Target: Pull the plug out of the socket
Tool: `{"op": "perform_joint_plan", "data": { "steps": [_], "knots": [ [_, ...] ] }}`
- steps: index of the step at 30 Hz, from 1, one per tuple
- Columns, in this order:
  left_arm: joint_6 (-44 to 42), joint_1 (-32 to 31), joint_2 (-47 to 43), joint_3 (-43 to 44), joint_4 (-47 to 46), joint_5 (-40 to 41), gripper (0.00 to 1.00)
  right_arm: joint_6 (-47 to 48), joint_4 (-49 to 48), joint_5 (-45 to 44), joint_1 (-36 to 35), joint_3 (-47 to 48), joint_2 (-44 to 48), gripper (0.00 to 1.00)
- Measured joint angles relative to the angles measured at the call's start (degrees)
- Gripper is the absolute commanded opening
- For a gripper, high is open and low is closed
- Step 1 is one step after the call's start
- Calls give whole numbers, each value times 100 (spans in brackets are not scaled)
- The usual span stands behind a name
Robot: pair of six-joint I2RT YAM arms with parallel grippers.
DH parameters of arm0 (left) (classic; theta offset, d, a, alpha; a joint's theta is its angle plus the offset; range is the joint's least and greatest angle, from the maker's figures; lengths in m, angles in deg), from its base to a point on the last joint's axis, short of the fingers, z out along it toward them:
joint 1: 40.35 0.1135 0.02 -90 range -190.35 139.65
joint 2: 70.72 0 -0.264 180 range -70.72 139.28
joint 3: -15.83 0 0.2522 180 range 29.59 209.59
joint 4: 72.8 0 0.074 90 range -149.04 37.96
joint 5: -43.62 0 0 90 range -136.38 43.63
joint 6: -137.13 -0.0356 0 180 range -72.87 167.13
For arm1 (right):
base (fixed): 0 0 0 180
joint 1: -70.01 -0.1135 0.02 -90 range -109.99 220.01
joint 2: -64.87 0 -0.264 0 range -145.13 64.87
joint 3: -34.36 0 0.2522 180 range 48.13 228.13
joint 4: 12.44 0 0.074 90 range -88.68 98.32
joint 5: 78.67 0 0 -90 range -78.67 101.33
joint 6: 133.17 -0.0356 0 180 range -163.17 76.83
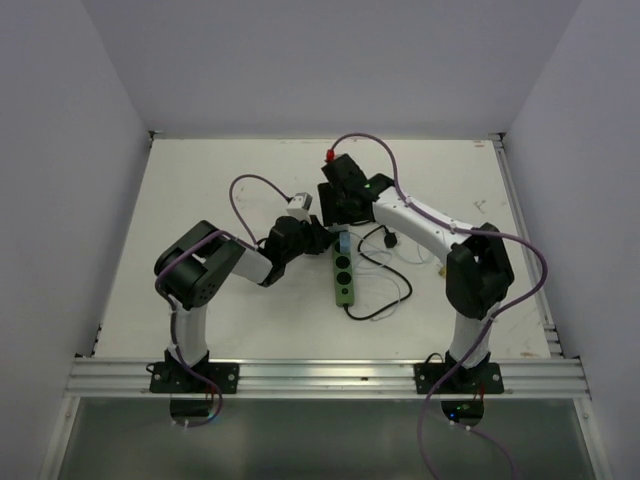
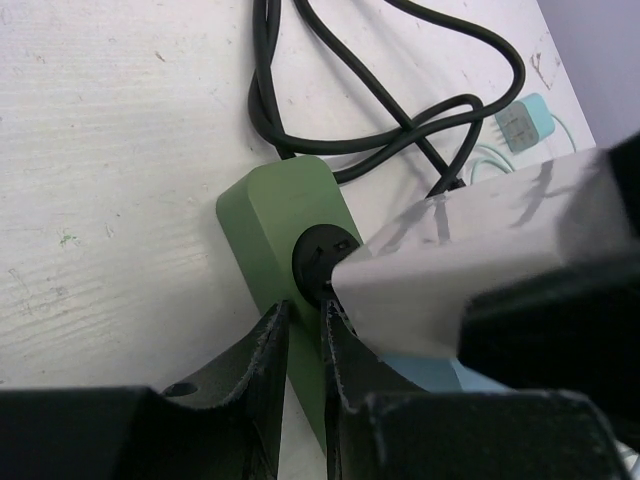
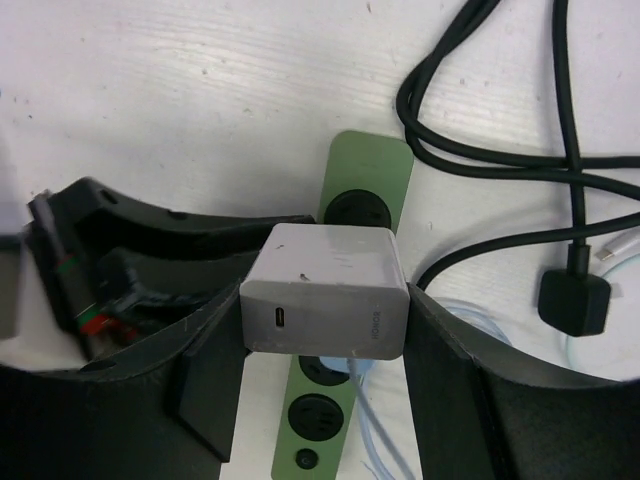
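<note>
My right gripper should set the plug down on the bare white table (image 1: 268, 217) just behind my left gripper.
The socket, a green power strip (image 1: 344, 285), lies mid-table; it also shows in the left wrist view (image 2: 275, 210) and the right wrist view (image 3: 370, 165). My right gripper (image 3: 325, 330) is shut on the plug, a white charger block (image 3: 325, 290), held over the strip's second outlet. Whether its prongs sit in the outlet is hidden. The block fills the right of the left wrist view (image 2: 460, 250). My left gripper (image 2: 303, 340) is shut, its fingertips (image 2: 270, 345) down on the strip's left edge beside the plug. In the top view both grippers, left (image 1: 318, 240) and right (image 1: 340, 215), meet at the strip's far end.
The strip's black cord (image 3: 500, 150) loops on the table to the right, ending in a black plug (image 3: 573, 303). A light blue plug (image 2: 523, 125) and a thin pale blue cable (image 3: 385, 440) lie beside the strip. Walls enclose the white table (image 1: 200, 200).
</note>
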Motion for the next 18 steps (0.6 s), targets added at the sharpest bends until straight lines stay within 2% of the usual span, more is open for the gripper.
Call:
{"op": "perform_joint_plan", "data": {
  "steps": [4, 8, 9, 10, 11, 12, 18],
  "knots": [
    [4, 0, 2, 0, -2, 2, 21, 186, 267, -457, -328, 297, 0, 7],
    [2, 0, 0, 0, -2, 2, 22, 205, 424, -455, -332, 278, -2, 7],
    [0, 0, 0, -4, -4, 0, 28, 208, 444, -455, -326, 275, -2, 7],
    [-9, 0, -2, -13, -17, 2, 41, 208, 446, -452, -302, 251, 2, 8],
    [-2, 7, -2, -33, -26, 22, 41, 208, 448, -452, -302, 249, 2, 8],
    [-63, 4, -17, -57, -22, 26, 46, 212, 439, -446, -286, 238, 15, 8],
    [-151, 98, -409, -529, 76, 20, 58, 208, 442, -129, 33, 26, 323, 8]
  ]
}}
